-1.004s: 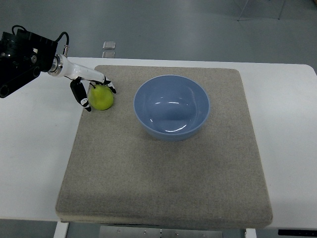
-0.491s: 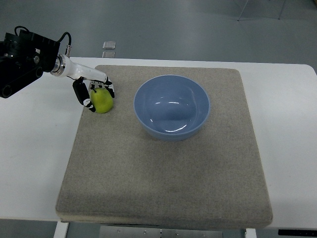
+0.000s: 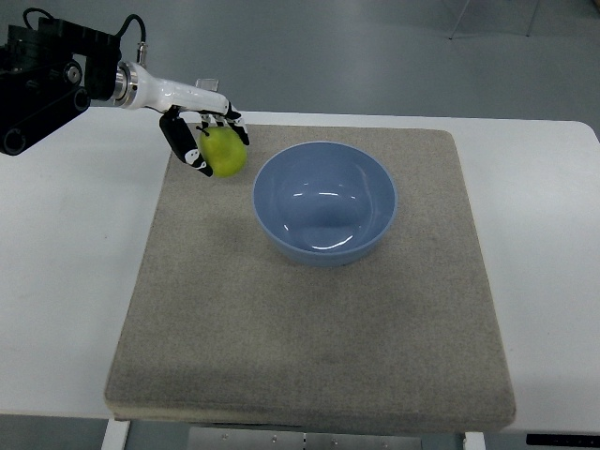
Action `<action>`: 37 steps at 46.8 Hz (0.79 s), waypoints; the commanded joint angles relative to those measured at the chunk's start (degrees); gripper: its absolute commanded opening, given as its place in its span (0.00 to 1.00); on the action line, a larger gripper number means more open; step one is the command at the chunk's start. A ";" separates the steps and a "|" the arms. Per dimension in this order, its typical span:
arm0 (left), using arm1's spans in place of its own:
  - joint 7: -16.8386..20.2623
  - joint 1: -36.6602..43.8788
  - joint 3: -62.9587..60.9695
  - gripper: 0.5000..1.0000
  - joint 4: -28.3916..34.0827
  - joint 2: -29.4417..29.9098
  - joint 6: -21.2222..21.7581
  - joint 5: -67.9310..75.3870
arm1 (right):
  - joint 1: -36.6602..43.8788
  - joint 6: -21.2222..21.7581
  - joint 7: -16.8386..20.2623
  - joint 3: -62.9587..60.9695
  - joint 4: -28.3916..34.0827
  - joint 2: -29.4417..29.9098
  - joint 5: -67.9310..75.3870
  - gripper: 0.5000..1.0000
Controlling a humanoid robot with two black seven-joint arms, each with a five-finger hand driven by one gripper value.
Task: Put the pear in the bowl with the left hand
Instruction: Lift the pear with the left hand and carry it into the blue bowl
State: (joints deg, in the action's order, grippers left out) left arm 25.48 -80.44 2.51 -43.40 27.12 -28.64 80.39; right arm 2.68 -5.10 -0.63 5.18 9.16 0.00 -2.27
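Next, my left gripper lets go of the pear on the blue bowl's bottom, just beside the bright streak (image 3: pixel 312 225).
A yellow-green pear (image 3: pixel 225 151) hangs in the air just left of the blue bowl (image 3: pixel 325 202), lifted off the mat. My left hand (image 3: pixel 207 139) is shut on it, thumb below and left, fingers over the top. The arm comes in from the upper left edge. The bowl stands empty at the mat's upper middle. The right arm does not show.
A grey felt mat (image 3: pixel 309 309) covers most of the white table (image 3: pixel 66 272). A small clear object (image 3: pixel 207 85) lies on the floor beyond the table's far edge.
My left hand closed on the pear, lifted it off the mat and carried it up and to the right, toward the bowl's left rim.
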 commanded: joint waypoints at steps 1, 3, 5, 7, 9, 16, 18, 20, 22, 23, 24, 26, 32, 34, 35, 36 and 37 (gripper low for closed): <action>0.10 -2.18 0.57 0.14 -2.21 0.04 -0.01 0.03 | 0.04 0.00 0.01 0.00 -0.02 0.00 -0.02 0.85; 0.18 -3.14 0.66 0.14 -3.44 0.04 -0.01 0.03 | 0.04 0.00 0.01 0.00 -0.02 0.00 -0.02 0.85; 0.10 -3.94 0.66 0.14 -4.76 -0.05 0.17 0.03 | 0.04 0.00 0.01 0.00 -0.02 0.00 0.07 0.85; 0.10 -4.64 0.74 0.14 -5.90 -0.05 0.60 0.03 | 0.04 0.00 0.01 0.00 -0.02 0.00 -0.02 0.85; 0.10 -5.26 0.92 0.14 -7.05 -0.05 1.04 0.03 | -0.05 0.00 0.01 0.00 -0.02 0.00 -0.02 0.85; 0.10 -5.43 1.80 0.14 -10.39 -1.80 1.31 0.12 | -0.05 0.00 0.01 0.00 -0.02 0.00 0.07 0.85; 0.10 -5.17 1.80 0.14 -10.83 -2.33 1.31 0.12 | -0.05 0.00 0.01 0.00 -0.02 0.00 -0.02 0.85; 0.10 -4.91 1.89 0.14 -11.09 -2.60 1.22 0.21 | 0.04 0.00 0.01 0.00 -0.02 0.00 0.07 0.85; 0.10 -4.64 1.89 0.15 -11.27 -2.68 1.22 0.21 | 0.04 0.00 0.01 0.00 -0.02 0.00 -0.02 0.85; 0.10 -4.56 1.89 0.15 -11.36 -2.77 1.22 0.21 | 0.04 0.00 0.01 0.00 -0.02 0.00 -0.02 0.85; 0.10 -4.47 1.80 0.16 -11.36 -3.03 1.22 0.29 | -0.05 0.00 0.01 0.00 -0.02 0.00 -0.02 0.85; 0.01 -4.29 1.71 0.16 -11.27 -3.73 1.22 0.56 | -0.05 0.00 0.01 0.00 -0.02 0.00 -0.02 0.85; -0.25 -2.54 1.71 0.17 -11.01 -5.14 1.31 0.65 | -0.05 0.00 0.01 0.00 0.07 0.00 -0.02 0.85; -0.26 -2.36 1.71 0.17 -10.92 -5.58 1.31 0.65 | -0.05 0.00 0.01 0.00 -0.02 0.00 -0.02 0.85; -0.34 -2.18 1.62 0.17 -10.92 -5.93 1.31 0.65 | 0.04 0.00 0.01 0.00 -0.02 0.00 -0.02 0.85; -0.34 -1.83 1.62 0.17 -10.83 -6.37 1.31 0.82 | 0.04 0.00 0.01 0.00 -0.02 0.00 -0.02 0.85; -0.34 -1.31 1.54 0.17 -10.74 -6.81 1.31 0.91 | 0.04 0.00 0.01 0.00 -0.02 0.00 0.07 0.85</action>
State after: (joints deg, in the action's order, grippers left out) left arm 25.18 -82.73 4.16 -54.35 21.50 -27.39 81.05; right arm 2.68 -5.10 -0.61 5.19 9.14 0.00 -2.27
